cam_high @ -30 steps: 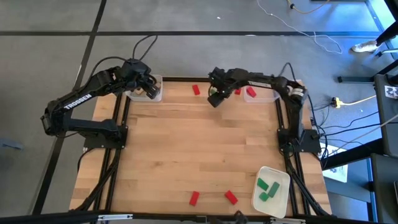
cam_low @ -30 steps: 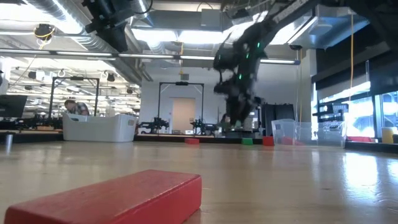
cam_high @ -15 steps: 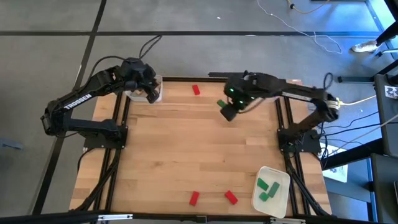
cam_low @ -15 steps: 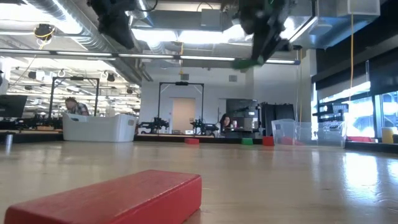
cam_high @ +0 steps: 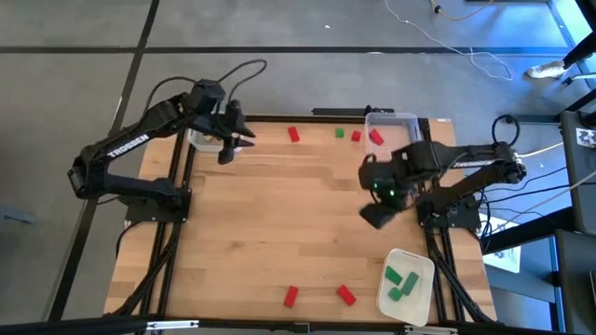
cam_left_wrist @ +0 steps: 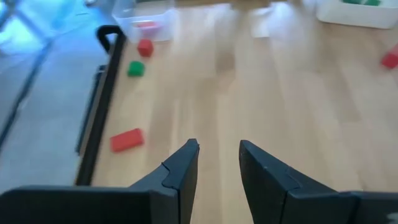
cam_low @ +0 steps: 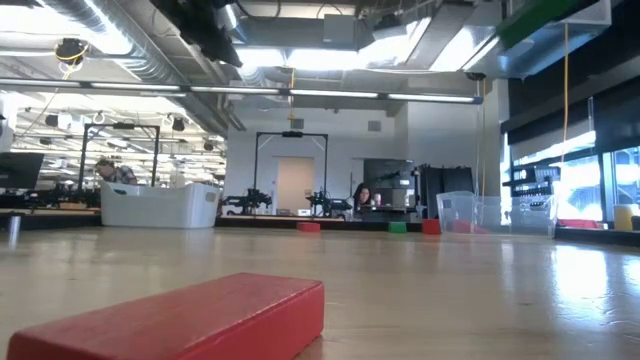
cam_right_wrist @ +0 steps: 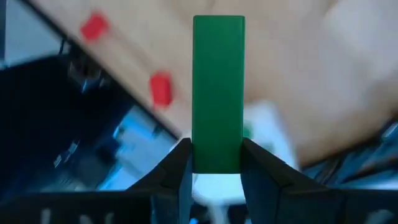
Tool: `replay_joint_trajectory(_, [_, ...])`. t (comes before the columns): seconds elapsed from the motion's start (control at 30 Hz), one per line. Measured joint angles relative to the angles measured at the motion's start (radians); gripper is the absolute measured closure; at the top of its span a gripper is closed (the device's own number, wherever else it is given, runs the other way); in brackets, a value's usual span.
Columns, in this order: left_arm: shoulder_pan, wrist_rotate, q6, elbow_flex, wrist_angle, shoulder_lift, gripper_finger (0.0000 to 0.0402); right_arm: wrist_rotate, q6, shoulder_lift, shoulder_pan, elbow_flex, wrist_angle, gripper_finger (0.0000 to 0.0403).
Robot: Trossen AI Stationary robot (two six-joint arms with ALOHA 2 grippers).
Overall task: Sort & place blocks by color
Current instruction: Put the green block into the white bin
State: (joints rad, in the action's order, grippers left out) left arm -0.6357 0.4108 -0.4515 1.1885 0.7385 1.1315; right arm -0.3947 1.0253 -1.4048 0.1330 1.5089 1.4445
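My right gripper will let go of the green block in the front half of the white tray point(cam_high: 406, 301), next to the other green blocks. The held block is now over the table.
My right gripper point(cam_high: 377, 212) hangs over the table's right half, shut on a green block point(cam_right_wrist: 217, 93). The white tray point(cam_high: 419, 268) at the near right holds three green blocks point(cam_high: 401, 284). At the far edge lie a red block point(cam_high: 293, 134), a green block point(cam_high: 339, 133) and another red block point(cam_high: 356, 136); one more red block point(cam_high: 375, 138) lies in the clear bin point(cam_high: 391, 119). Two red blocks point(cam_high: 291, 296) point(cam_high: 346, 295) lie near the front edge. My left gripper point(cam_left_wrist: 217, 168) stands open and empty over the far left corner. My right gripper pinches one end of the green block point(cam_right_wrist: 217, 158) between its two fingers, which press on its two long sides. The block sticks out past the fingertips, along the fingers. It is lifted clear of the table, slanting steeply downward.
A whitish bin point(cam_high: 207, 141) stands at the far left corner beside my left gripper. The black frame rails point(cam_high: 421, 177) run along the table's left and right edges. Bare wood lies across the table's middle point(cam_high: 279, 223).
My right gripper has swung from the far edge toward the table's near right, rising and turning its wrist, with the green block lifted clear. My left gripper has rolled and shifted a little toward the table's right, away from the whitish bin.
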Motion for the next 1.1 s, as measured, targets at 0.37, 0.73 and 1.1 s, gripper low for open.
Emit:
replay_joint_trajectory(0.37, [-0.075,0.047,-0.054,0.0,0.003,0.077,0.0292,-0.203,0.438,-0.007,0.262,-0.048,0.012,0.0302])
replay_joint_trajectory(0.73, [-0.106,0.047,-0.076,0.0,0.001,0.077,0.0292,-0.388,0.639,-0.007,0.399,-0.334,-0.322,0.0302])
replay_joint_trajectory(1.1, [-0.108,0.044,-0.076,0.0,0.001,0.077,0.0292,-0.385,0.649,-0.007,0.403,-0.648,-0.621,0.0302])
